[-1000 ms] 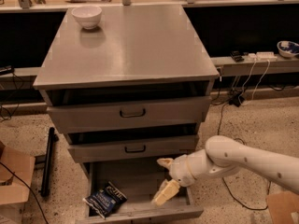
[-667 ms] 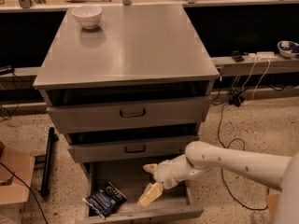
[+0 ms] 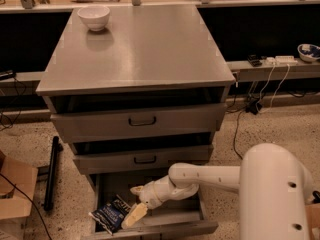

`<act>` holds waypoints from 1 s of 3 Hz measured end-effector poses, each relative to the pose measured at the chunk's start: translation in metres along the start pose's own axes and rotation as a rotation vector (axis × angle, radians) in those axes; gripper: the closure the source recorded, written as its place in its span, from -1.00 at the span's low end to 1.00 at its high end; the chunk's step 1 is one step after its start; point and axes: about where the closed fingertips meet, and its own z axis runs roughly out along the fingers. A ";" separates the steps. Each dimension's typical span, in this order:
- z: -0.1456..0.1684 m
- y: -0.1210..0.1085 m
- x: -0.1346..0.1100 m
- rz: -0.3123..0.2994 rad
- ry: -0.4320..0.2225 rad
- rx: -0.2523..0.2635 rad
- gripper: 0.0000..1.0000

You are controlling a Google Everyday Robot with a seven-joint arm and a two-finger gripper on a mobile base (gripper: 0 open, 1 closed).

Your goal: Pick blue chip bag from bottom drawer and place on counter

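Observation:
I should next close my gripper on the middle of the blue chip bag (image 3: 111,213), across its body in the open bottom drawer.
The blue chip bag (image 3: 111,214) lies in the left part of the open bottom drawer (image 3: 165,225), partly over its left edge. My gripper (image 3: 135,204) reaches into the drawer from the right on a white arm. Its pale fingers are spread apart, one near the bag's right edge and one higher up. They hold nothing. The counter (image 3: 145,49) is the grey metal top of the cabinet, above the drawers.
A white bowl (image 3: 94,17) stands at the counter's far left corner. Two closed drawers with black handles (image 3: 142,121) sit above the bottom one. A cardboard box (image 3: 15,194) and a black bar (image 3: 50,176) lie on the floor at left. Cables (image 3: 250,104) run at right.
My arm has swung left across the drawer. The gripper has moved from the drawer's right side to right beside the chip bag. The bag has not moved.

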 end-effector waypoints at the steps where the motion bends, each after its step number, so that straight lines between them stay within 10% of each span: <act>1: 0.052 -0.024 0.012 0.041 -0.021 -0.018 -1.00; 3: 0.125 -0.058 0.041 0.093 -0.034 -0.025 -1.00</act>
